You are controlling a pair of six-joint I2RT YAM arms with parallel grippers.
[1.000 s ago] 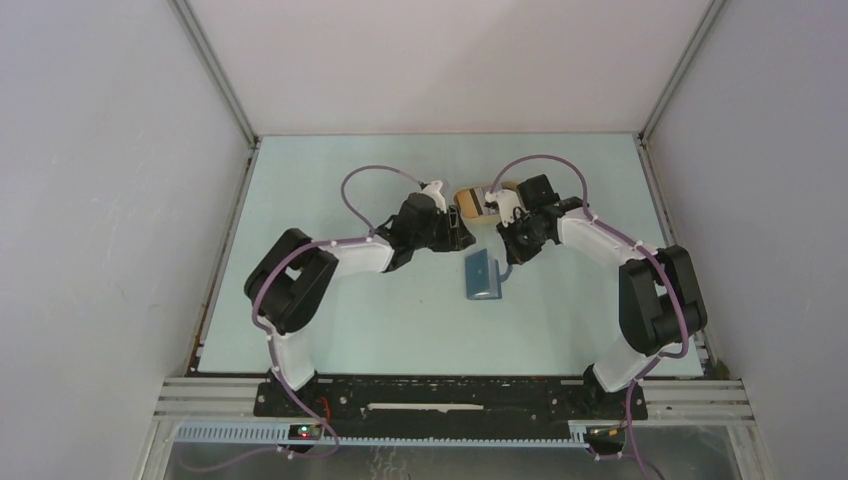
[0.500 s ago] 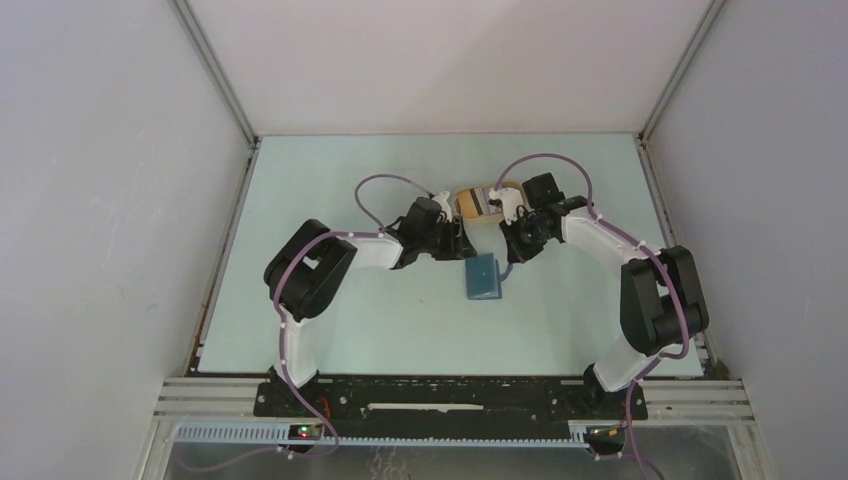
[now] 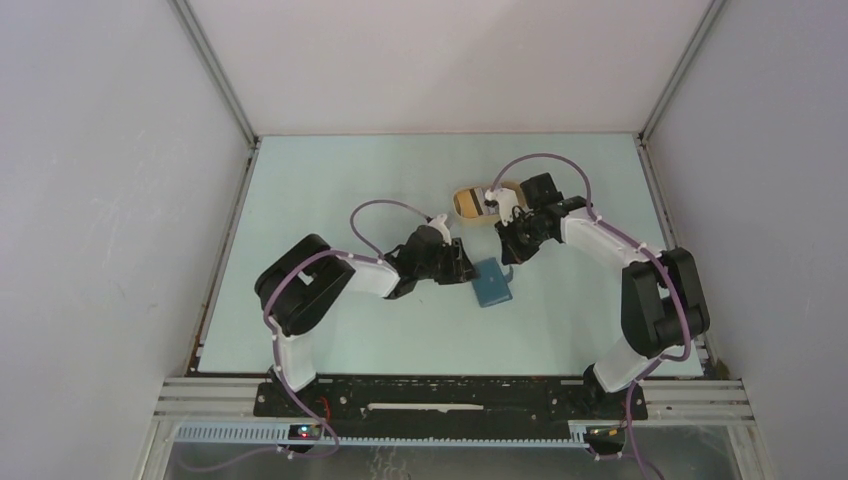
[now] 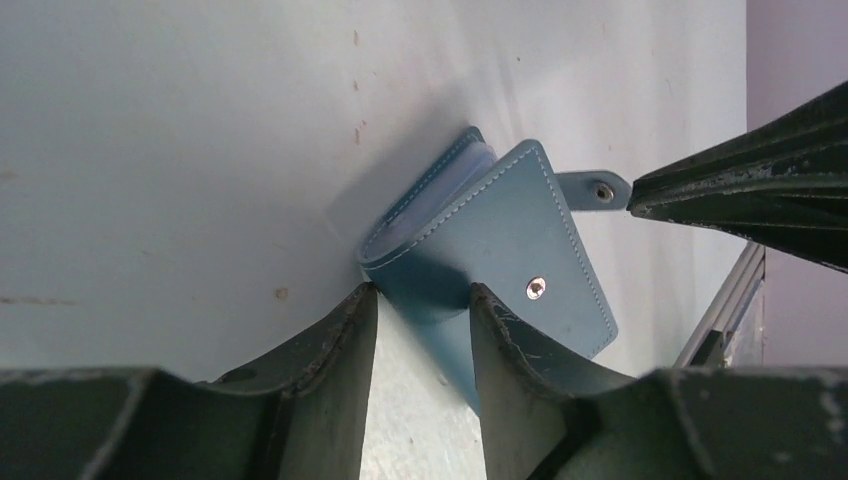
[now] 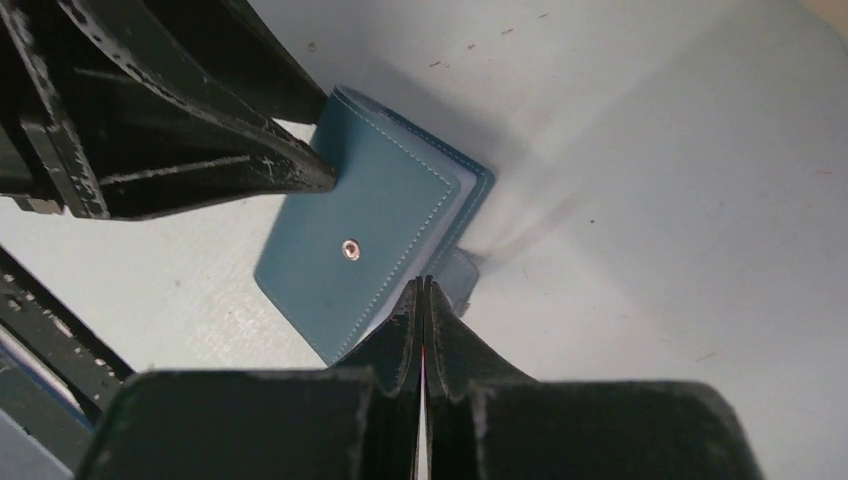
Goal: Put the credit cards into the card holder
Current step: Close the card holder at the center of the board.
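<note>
The card holder's snap tab sticks out away from its front stud, so next my right gripper opens, grabs the end of the tab and folds it over the stud (image 4: pixel 536 288).
The teal-blue card holder (image 3: pixel 492 283) lies shut on the table, its snap tab (image 4: pixel 597 188) loose at one edge. My left gripper (image 3: pixel 463 268) is open. Its fingertips (image 4: pixel 362 300) touch the holder's folded edge (image 4: pixel 420 275), and one corner sits between the jaws. My right gripper (image 3: pixel 509 252) is shut, its tips (image 5: pixel 424 285) just over the holder (image 5: pixel 370 240) by the tab. A thin pale sliver shows between its fingers, and I cannot tell what it is. No credit card shows plainly.
A tan oval tray (image 3: pixel 470 200) stands just behind the grippers, partly hidden by the right wrist. Both arms crowd the table's middle. Grey walls (image 3: pixel 120 200) close in the left, right and back, and a metal rail (image 3: pixel 450 400) runs along the near edge.
My left gripper has moved nearer and right, onto the holder's edge. The holder has turned and slid slightly right. The right gripper has barely moved.
</note>
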